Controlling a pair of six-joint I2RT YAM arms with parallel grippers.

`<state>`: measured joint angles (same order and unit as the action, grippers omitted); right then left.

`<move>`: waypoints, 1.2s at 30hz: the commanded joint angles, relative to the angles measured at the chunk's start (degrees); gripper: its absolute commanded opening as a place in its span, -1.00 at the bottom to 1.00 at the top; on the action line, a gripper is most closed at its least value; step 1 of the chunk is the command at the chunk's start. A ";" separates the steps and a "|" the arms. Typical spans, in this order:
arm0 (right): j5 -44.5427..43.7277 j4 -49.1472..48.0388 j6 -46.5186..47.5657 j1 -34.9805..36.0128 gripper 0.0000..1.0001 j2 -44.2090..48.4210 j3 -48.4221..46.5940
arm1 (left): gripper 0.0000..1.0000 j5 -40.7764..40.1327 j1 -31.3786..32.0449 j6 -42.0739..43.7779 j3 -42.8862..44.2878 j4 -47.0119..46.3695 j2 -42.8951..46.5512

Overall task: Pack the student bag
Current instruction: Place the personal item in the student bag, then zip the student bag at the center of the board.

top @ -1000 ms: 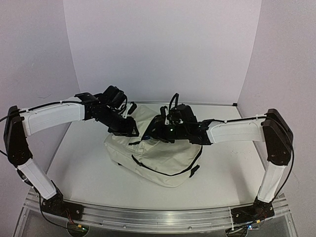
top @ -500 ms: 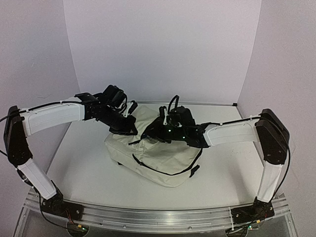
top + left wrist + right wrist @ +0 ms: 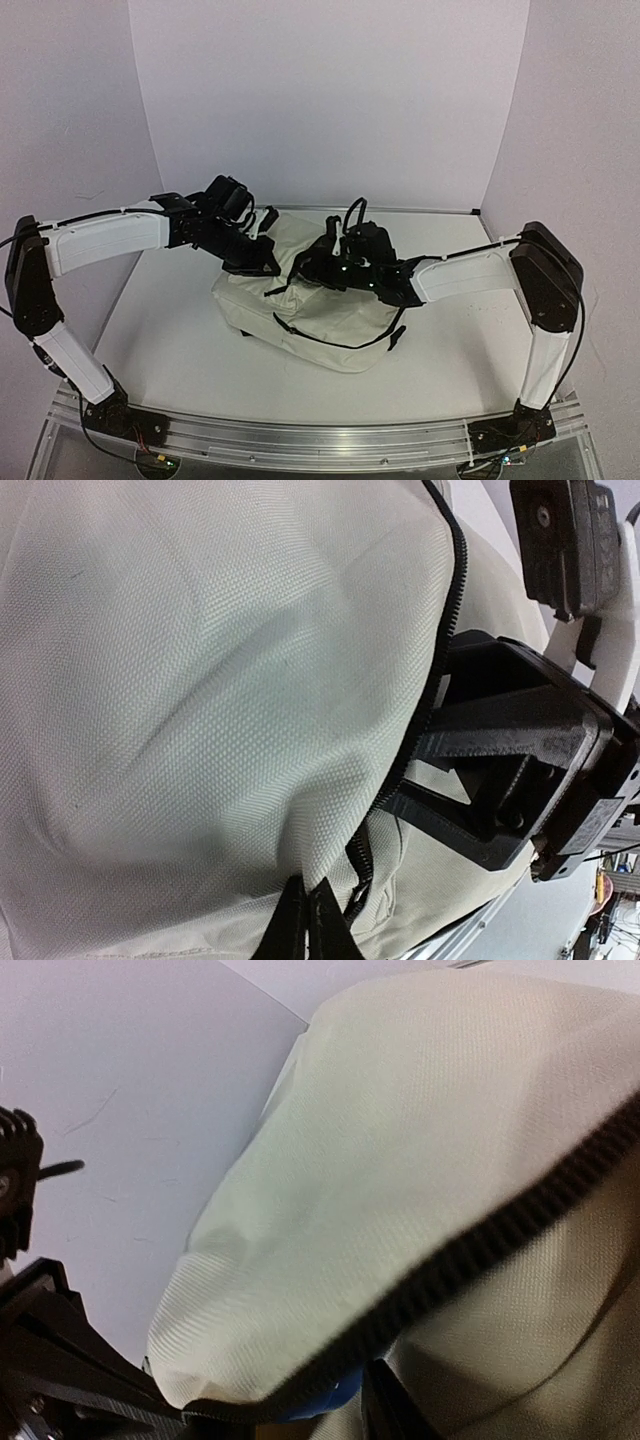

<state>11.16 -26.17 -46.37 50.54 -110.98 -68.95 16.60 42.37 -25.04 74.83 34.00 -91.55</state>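
Observation:
My left gripper pinches bag fabric beside the zipper; it should open and take the zipper's black end point(image 3: 356, 894), where my right gripper can grip.
The student bag point(image 3: 330, 315), cream fabric with black zippers, lies in the middle of the table. My left gripper point(image 3: 262, 268) sits at its left upper edge. In the left wrist view it point(image 3: 307, 920) is shut, pinching a fold of bag fabric point(image 3: 200, 680) beside the zipper point(image 3: 445, 630). My right gripper point(image 3: 322, 272) reaches in at the bag's top opening from the right. In the right wrist view both dark fingers show under the raised flap point(image 3: 400, 1160). Something blue point(image 3: 325, 1402) peeks from under the zipper edge point(image 3: 480, 1250).
The right gripper's black body point(image 3: 510, 760) stands close to my left fingers. A black cable loop point(image 3: 352, 210) sticks up from the right gripper. White walls enclose the table point(image 3: 170, 330) on three sides. An aluminium rail point(image 3: 320, 440) runs along the near edge.
The left gripper has closed on the bag's fabric at the left edge. The right gripper has barely moved at the bag's opening, and the bag has shifted slightly.

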 commanded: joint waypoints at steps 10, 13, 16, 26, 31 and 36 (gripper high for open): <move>-5.21 9.37 4.76 -0.18 0.17 18.45 12.58 | 0.14 6.12 -1.94 -2.95 -4.33 1.16 9.19; -4.93 10.83 6.23 -0.14 0.19 19.64 12.88 | 0.27 8.17 -1.94 -2.77 -4.21 4.05 7.95; -4.17 11.31 6.91 -0.13 0.19 19.54 13.47 | 0.16 7.40 -1.94 -2.89 -5.09 5.72 7.10; -3.77 11.14 6.20 0.42 0.19 18.26 12.87 | -0.29 10.91 -1.95 -3.53 -6.05 4.61 4.02; -3.84 11.14 6.21 0.43 0.19 18.20 12.79 | -0.23 10.22 -1.94 -3.35 -5.89 4.13 3.46; -4.13 11.14 6.12 0.43 0.19 18.12 12.95 | -0.22 10.75 -1.92 -3.12 -5.60 3.66 2.37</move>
<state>7.35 -14.85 -40.75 50.57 -92.49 -55.81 26.17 40.49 -28.58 68.82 38.96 -88.29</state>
